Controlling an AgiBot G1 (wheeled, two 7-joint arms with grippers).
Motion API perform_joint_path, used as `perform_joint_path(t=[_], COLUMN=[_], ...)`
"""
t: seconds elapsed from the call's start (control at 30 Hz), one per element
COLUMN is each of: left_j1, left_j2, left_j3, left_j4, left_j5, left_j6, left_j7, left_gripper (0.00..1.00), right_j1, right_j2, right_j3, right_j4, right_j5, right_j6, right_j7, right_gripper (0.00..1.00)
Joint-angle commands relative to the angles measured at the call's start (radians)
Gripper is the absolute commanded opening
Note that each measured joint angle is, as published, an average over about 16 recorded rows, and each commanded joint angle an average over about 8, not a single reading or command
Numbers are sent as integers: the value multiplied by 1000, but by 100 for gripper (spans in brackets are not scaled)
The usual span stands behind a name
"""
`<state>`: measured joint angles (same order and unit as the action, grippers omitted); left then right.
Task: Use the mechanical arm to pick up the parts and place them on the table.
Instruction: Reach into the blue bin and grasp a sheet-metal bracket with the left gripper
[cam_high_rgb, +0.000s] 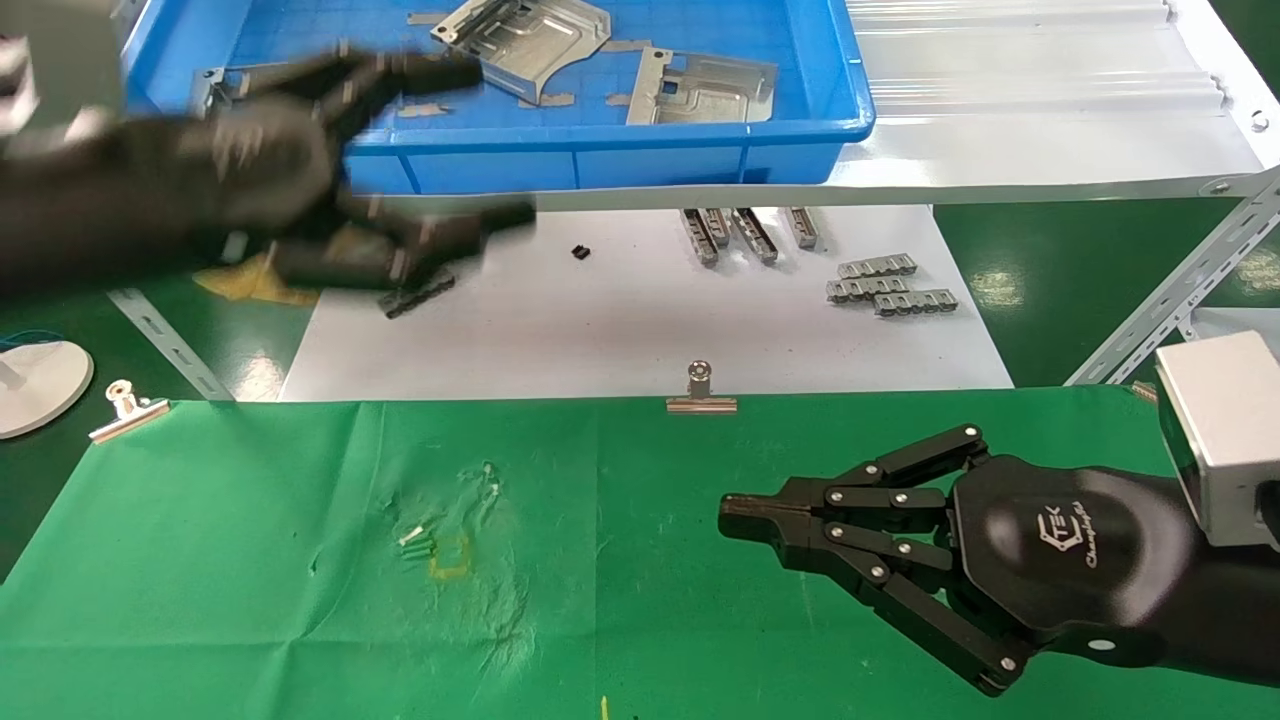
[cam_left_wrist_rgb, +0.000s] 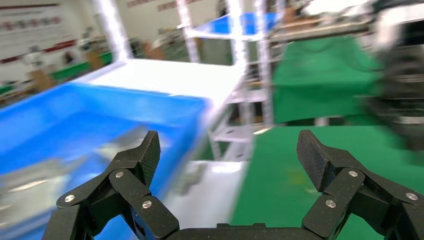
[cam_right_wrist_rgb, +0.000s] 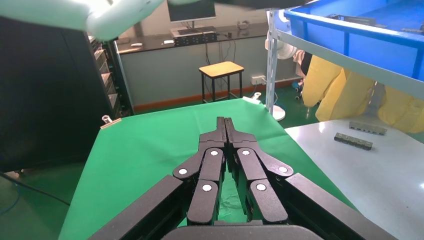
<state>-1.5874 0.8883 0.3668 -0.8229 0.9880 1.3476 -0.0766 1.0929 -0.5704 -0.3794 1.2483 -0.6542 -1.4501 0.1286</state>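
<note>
I should close my left gripper on the narrow piece (cam_high_rgb: 476, 17) along the far-side edge of the middle silvery stamped part in the blue tray.
Two silvery stamped parts (cam_high_rgb: 525, 40) (cam_high_rgb: 700, 90) lie in the blue tray (cam_high_rgb: 620, 150) at the back; a third (cam_high_rgb: 215, 85) is partly hidden behind my left arm. My left gripper (cam_high_rgb: 495, 145) is open and empty, blurred, in front of the tray's near wall; in the left wrist view (cam_left_wrist_rgb: 230, 150) its fingers stand wide apart, with the tray (cam_left_wrist_rgb: 75, 115) beyond them. My right gripper (cam_high_rgb: 735, 518) is shut and empty, well above the green cloth table (cam_high_rgb: 250, 560) at the right; it also shows in the right wrist view (cam_right_wrist_rgb: 225, 122).
A glossy white board (cam_high_rgb: 640, 340) lies between tray and cloth, carrying grey toothed strips (cam_high_rgb: 885, 285) (cam_high_rgb: 745, 235). Binder clips (cam_high_rgb: 700, 390) (cam_high_rgb: 128, 408) pin the cloth's far edge. A slotted metal frame (cam_high_rgb: 1180, 290) stands at the right, a white round base (cam_high_rgb: 40, 385) at the left.
</note>
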Motion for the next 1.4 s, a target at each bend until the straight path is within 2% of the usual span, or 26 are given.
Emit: perform_joint_path(t=[0.03,0.1,0.27,0.3,0.37,0.53,0.57,0.6,0.83,1.4], left_j1=[-89,-168,-316,-339,-374,-423,-428,-432,-446,-428], left_j2=[42,99,240,266,309,388,399,409,440,442], left_j3=[21,46,101,109,125,152,156,160,172,156], left_j4=[109,234,500,541,610,731,747,761,802,809], left_j5=[51,113,246,265,295,341,347,352,369,345], left_j6=[-7,-86,-335,-379,-448,-548,-559,-568,-587,-625], left_j7=[23,39,63,66,71,67,64,60,45,31], left_gripper=[100,100,100,97,75,13,3,0,0,0], right_j1=[0,0,0,0,0,0,0,0,0,0], right_j2=[0,0,0,0,0,0,0,0,0,0], right_j3=[0,0,0,0,0,0,0,0,0,0], right_j4=[0,0,0,0,0,0,0,0,0,0], right_j5=[0,0,0,0,0,0,0,0,0,0], right_j6=[0,0,0,0,0,0,0,0,0,0], right_j7=[0,0,0,0,0,0,0,0,0,0], right_gripper=[0,8,69,82,99,100,100,100,100,100])
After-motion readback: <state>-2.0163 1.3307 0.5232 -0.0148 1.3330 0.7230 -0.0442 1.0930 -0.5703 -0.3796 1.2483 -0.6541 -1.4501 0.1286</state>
